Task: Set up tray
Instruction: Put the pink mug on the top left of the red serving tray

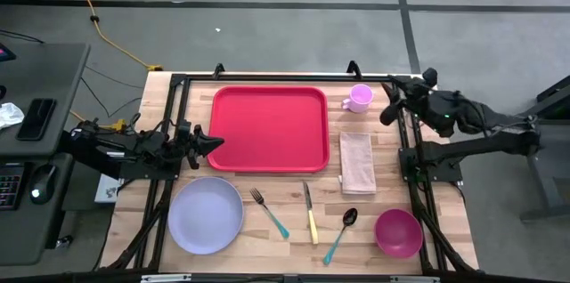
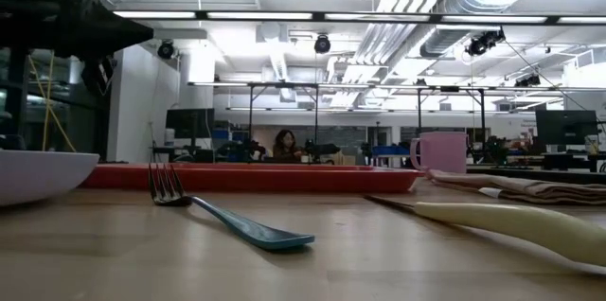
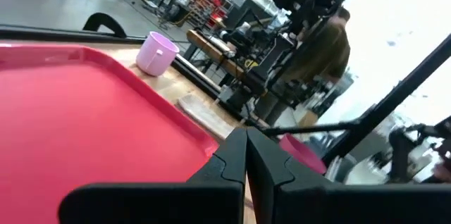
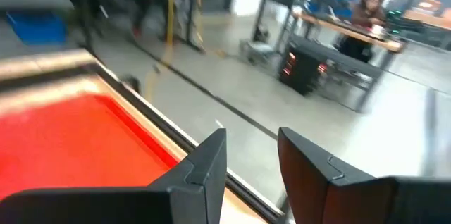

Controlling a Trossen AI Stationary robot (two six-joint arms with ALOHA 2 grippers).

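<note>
The robot's right gripper needs to close on the lavender mug's rim point(image 1: 371, 94), on the side opposite the mug's handle.
The red tray point(image 1: 270, 128) lies flat on the wooden table at its far middle; it also shows in the left wrist view point(image 3: 77, 118) and the right wrist view point(image 4: 70, 132). My left gripper point(image 1: 220, 141) is shut and points level over the tray's left rim, its fingertips point(image 3: 246, 139) above the tray with nothing between them. My right gripper point(image 1: 389, 110) is open point(image 4: 252, 136) and raised in the air at the table's far right, past the tray's far right corner, near the mug. It holds nothing.
A lavender mug point(image 1: 359, 98) stands right of the tray, with a folded napkin point(image 1: 357, 162) nearer. Along the near edge lie a lavender plate point(image 1: 206, 215), a fork point(image 1: 269, 213), a knife point(image 1: 310, 214), a spoon point(image 1: 341, 234) and a pink bowl point(image 1: 398, 232). A person sits in the room behind.
</note>
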